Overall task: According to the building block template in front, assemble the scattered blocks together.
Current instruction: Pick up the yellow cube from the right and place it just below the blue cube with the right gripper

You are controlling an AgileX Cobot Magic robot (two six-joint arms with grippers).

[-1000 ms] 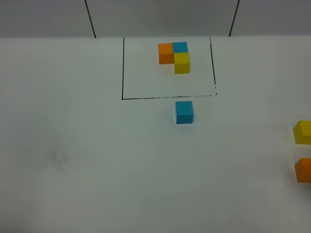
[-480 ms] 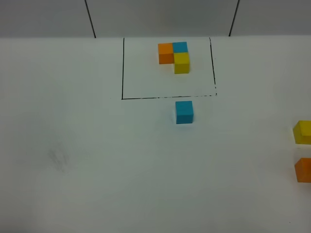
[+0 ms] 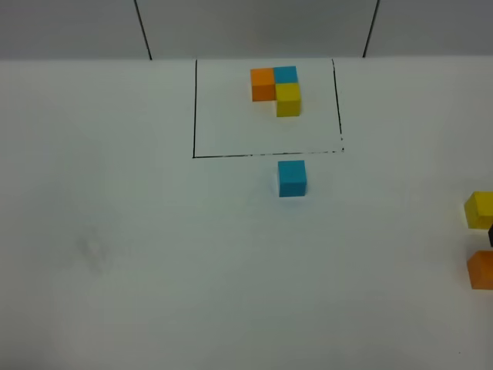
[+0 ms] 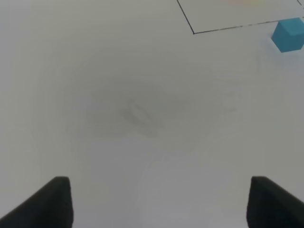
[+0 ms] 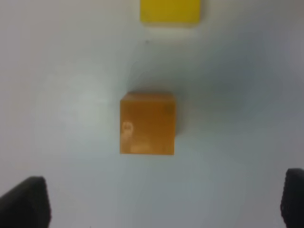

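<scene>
The yellow cube (image 3: 481, 210) (image 5: 170, 10) is next: my right gripper needs to go past the orange cube and close on the yellow cube's opposite sides.
The building block template (image 3: 276, 91) is an orange, blue and yellow L-shaped cluster inside a thin black rectangle at the table's far middle. Just outside the frame's near line sits the blue cube (image 3: 292, 178), which the left wrist view also shows (image 4: 288, 34). At the right edge of the overhead view lie the yellow cube (image 3: 479, 209) and the orange cube (image 3: 481, 269). My right gripper (image 5: 159, 199) hangs open over the orange cube (image 5: 147, 123), with the yellow cube (image 5: 170, 11) beyond it. My left gripper (image 4: 159, 204) is open over bare table, holding nothing.
The white table (image 3: 154, 254) meets a grey back wall just past the frame. A faint smudge (image 3: 94, 250) marks the table's left half. A dark sliver of the right arm (image 3: 491, 233) shows at the right edge between the yellow and orange cubes.
A dark sliver of the right arm has come into the overhead view at the right edge. The cubes and the template have not moved.
</scene>
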